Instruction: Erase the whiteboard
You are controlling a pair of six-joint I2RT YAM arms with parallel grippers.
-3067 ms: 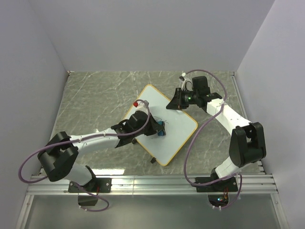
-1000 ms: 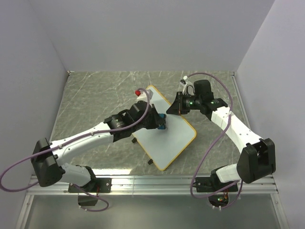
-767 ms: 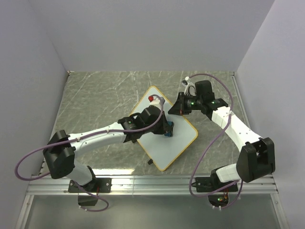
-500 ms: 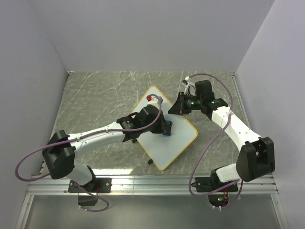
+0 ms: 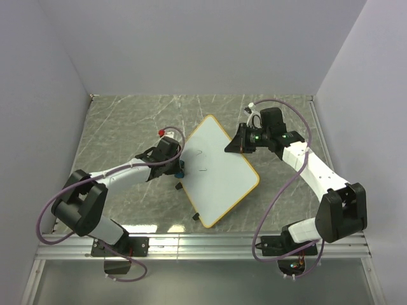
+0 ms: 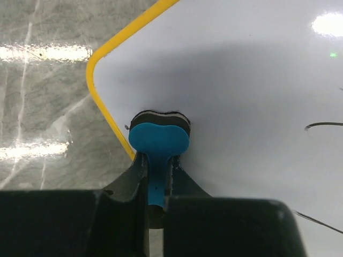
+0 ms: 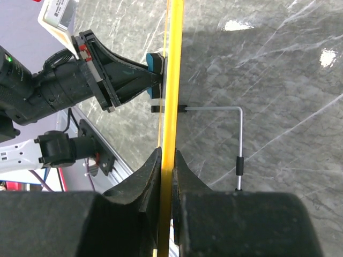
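Note:
The blue eraser will leave my left gripper on the marble table (image 5: 158, 182) beside the whiteboard's upper black clip.
The whiteboard (image 5: 222, 178), white with a yellow frame, lies tilted on the marble table. Small black scribbles (image 5: 203, 152) remain near its left part. My left gripper (image 5: 179, 169) is shut on the blue eraser (image 5: 181, 170) and presses it on the board's left edge. In the left wrist view the eraser (image 6: 158, 140) sits on the board (image 6: 241, 80) just inside the yellow corner, with scribble strokes (image 6: 324, 125) to the right. My right gripper (image 5: 231, 145) is shut on the board's upper right edge. The right wrist view shows the frame (image 7: 172, 80) edge-on between its jaws (image 7: 167, 158).
Two black clips (image 5: 179, 185) (image 5: 196, 217) sit on the board's lower left edge. A bent metal wire leg (image 7: 240, 139) shows behind the board. Grey walls close in the table on three sides, and a metal rail (image 5: 203, 241) runs along the front.
My left gripper has swept the eraser from the board's middle to its left edge. The board has shifted and turned slightly. The right gripper keeps its grip on the edge.

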